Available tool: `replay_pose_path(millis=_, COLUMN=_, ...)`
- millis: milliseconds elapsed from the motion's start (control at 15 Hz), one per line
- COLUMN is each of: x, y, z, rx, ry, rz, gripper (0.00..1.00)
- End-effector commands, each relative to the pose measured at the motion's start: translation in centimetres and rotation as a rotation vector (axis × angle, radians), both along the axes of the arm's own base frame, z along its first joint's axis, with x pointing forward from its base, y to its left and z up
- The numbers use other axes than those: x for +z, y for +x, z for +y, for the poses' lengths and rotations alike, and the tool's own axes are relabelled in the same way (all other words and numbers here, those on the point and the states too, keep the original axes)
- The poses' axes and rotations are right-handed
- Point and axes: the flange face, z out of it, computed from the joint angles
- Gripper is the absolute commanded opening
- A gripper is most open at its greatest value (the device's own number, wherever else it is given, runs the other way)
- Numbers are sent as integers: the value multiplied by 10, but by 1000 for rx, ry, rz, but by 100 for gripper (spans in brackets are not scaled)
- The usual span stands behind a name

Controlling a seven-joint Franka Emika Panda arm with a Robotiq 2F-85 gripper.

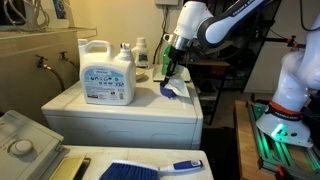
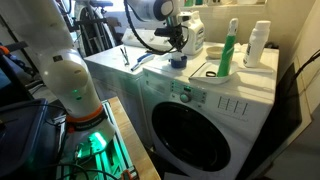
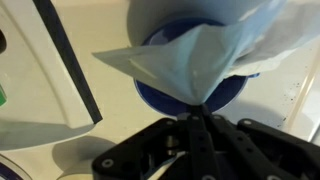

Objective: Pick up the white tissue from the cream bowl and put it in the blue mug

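The white tissue (image 3: 278, 40) in my shut gripper reaches out over the blue mug's rim, so next I need to lower it toward the blue mug and open my gripper to let it go.
In the wrist view my gripper (image 3: 197, 112) is shut on the white tissue (image 3: 190, 65), which hangs spread out right over the blue mug (image 3: 235, 92); the mug's dark-blue rim shows beneath the tissue. In both exterior views the gripper (image 1: 170, 70) (image 2: 178, 45) points down on top of the white washing machine, with the tissue (image 1: 175, 88) draped at the mug (image 2: 178, 62). The cream bowl is visible in exterior view 2.
A large white detergent jug (image 1: 107, 72) stands on the machine, with small bottles (image 1: 141, 52) behind. A green bottle (image 2: 230, 52) and a white bottle (image 2: 258, 45) stand at the machine's far end. A blue-handled brush (image 1: 150, 168) lies on a lower surface.
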Motion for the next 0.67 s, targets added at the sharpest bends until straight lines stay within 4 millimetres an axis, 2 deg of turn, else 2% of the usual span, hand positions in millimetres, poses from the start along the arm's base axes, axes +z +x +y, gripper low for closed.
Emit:
replay_pose_path(millis=0, x=-24, y=4, z=0, rx=-4, ry=-48, rz=23, gripper=2)
replay_pose_path(millis=200, x=-36, y=8, z=7, rx=-9, ry=-17, rz=34, gripper=2)
replay_pose_path(millis=467, x=-41, y=14, z=16, rx=-8, ry=25, rz=23, gripper=1)
replay_pose_path(millis=533, x=-42, y=15, z=16, rx=-3, ry=17, rz=46, gripper=27)
replay_pose_path(millis=600, x=-42, y=16, z=15, rx=2, ry=7, rz=58, gripper=29)
